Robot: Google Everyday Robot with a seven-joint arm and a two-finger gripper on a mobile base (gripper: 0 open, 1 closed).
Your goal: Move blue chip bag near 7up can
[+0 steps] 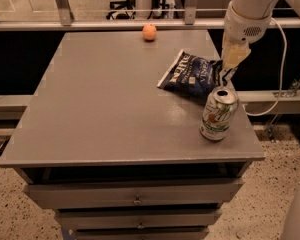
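Note:
The robot's gripper will set the blue chip bag free on the grey table, close up behind the 7up can (pixel 212 86).
The blue chip bag (pixel 189 74), dark navy with white lettering, lies tilted on the right side of the grey table (pixel 100 109). The 7up can (pixel 219 115) stands upright just in front of the bag's right end, near the table's right front corner. My gripper (pixel 224 75) hangs from the white arm at the top right and is shut on the bag's right edge, just behind the can's top. A small gap separates the bag and the can.
A small orange ball (pixel 149 32) sits at the table's far edge. Drawers (pixel 135 196) are below the tabletop. A white cable (pixel 282 79) hangs to the right of the table, and a rail runs behind it.

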